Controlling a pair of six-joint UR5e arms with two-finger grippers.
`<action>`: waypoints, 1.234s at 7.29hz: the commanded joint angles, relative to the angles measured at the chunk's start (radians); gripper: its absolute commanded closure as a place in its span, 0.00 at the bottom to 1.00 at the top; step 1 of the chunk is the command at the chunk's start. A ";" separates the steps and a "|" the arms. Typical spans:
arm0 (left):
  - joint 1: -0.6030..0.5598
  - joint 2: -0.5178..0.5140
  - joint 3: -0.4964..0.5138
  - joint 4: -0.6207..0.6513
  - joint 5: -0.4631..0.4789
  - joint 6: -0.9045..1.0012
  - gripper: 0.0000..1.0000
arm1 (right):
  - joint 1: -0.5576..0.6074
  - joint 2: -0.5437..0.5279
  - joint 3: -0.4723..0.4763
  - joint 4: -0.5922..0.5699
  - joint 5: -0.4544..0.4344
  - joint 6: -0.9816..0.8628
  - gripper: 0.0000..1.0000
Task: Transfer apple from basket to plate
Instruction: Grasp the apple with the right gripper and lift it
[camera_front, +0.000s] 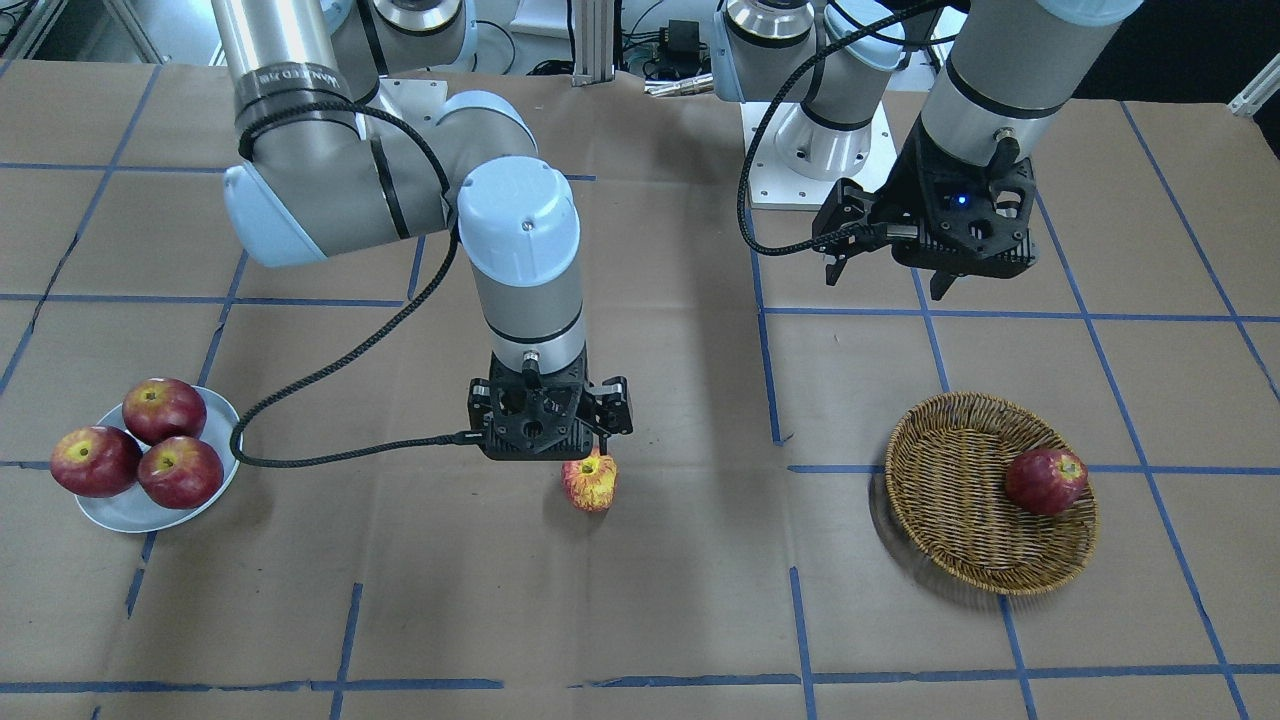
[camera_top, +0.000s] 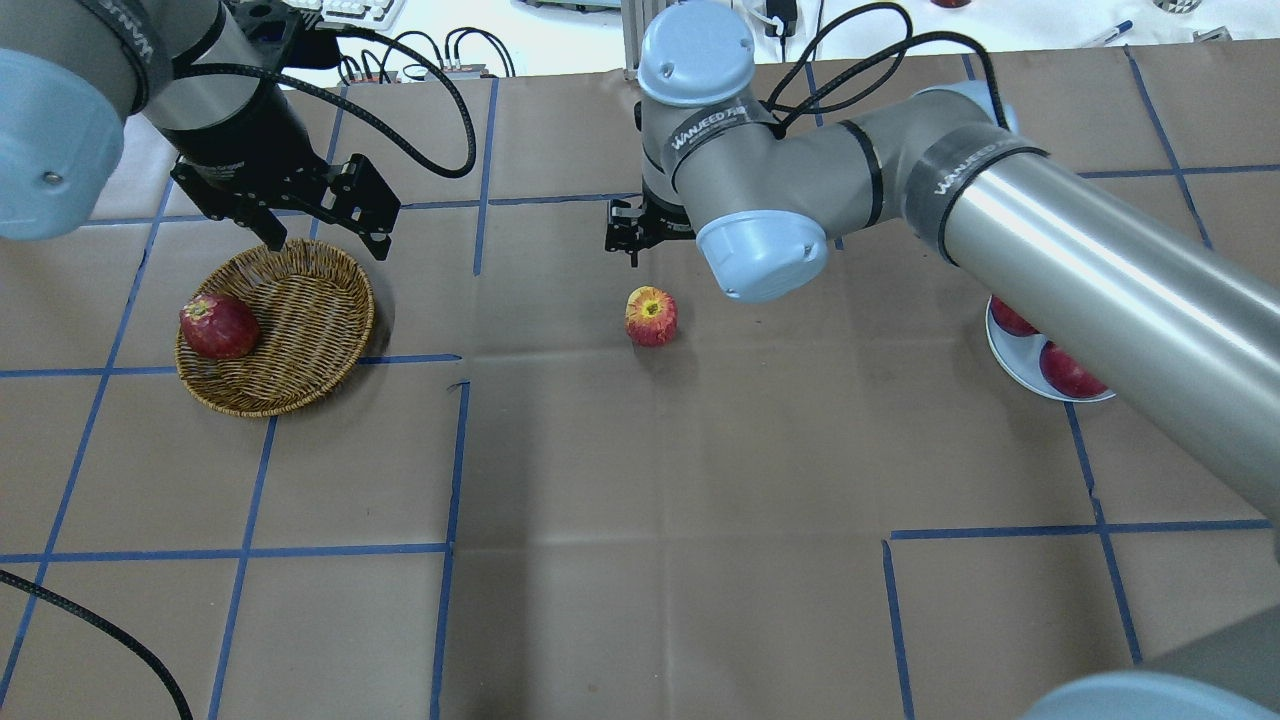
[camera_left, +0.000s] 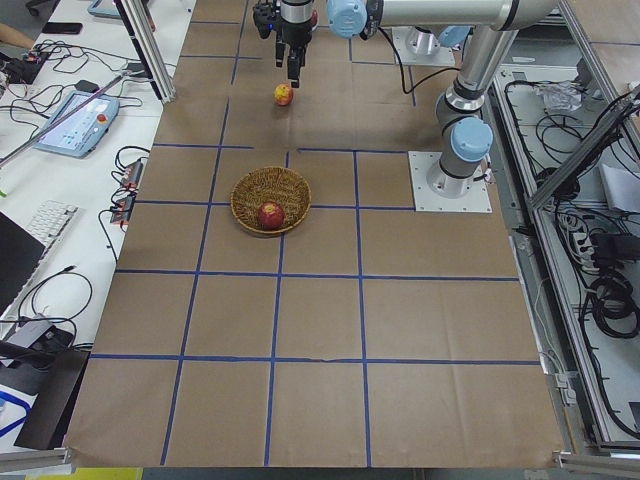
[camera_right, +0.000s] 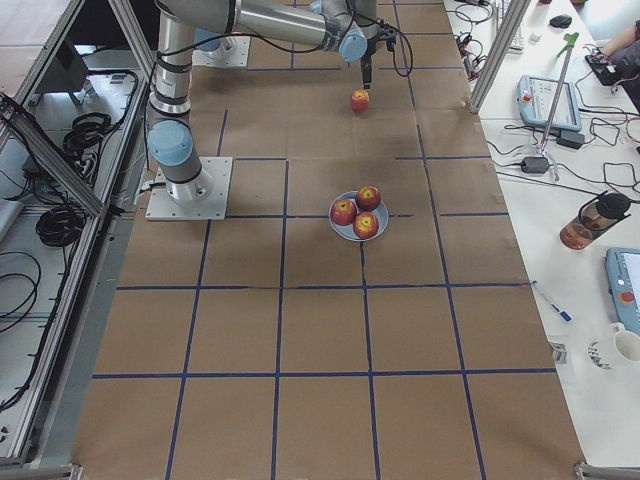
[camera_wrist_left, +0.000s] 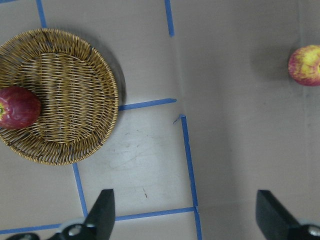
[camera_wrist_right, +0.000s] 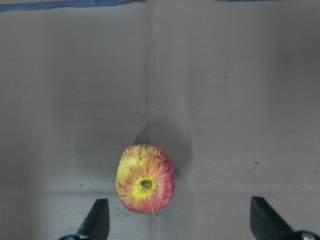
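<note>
The robot's right gripper needs to next move down to the light red apple on the brown table paper and close around the apple's middle (camera_front: 589, 484) (camera_wrist_right: 146, 179).
The apple (camera_front: 590, 482), light red with yellow streaks, stands on the brown table paper mid-table, outside the basket; it also shows in the overhead view (camera_top: 651, 316) and the right wrist view (camera_wrist_right: 145, 178). My right gripper (camera_front: 560, 442) hangs open just above it, its fingers (camera_wrist_right: 100, 220) wide apart and touching nothing. The wicker basket (camera_front: 950, 560) holds one dark red apple (camera_front: 1045, 481). My left gripper (camera_front: 888, 282) is open and empty, raised behind the basket (camera_top: 290, 400). The pale plate (camera_front: 120, 515) lies at the robot's right end.
Three dark red apples (camera_front: 150, 450) fill most of the plate. A black cable (camera_front: 340, 370) loops from the right wrist toward the plate. Blue tape lines mark the brown table paper. Monitors, cables and cups lie beyond the table's ends.
</note>
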 joint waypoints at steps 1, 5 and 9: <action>-0.040 -0.009 -0.004 0.012 0.006 0.000 0.01 | 0.031 0.100 0.003 -0.106 0.009 0.006 0.00; -0.053 -0.003 -0.018 0.013 0.008 0.001 0.01 | 0.051 0.166 0.009 -0.145 -0.007 0.020 0.00; -0.051 -0.002 -0.019 0.013 0.008 0.000 0.01 | 0.048 0.174 0.027 -0.135 -0.011 0.021 0.30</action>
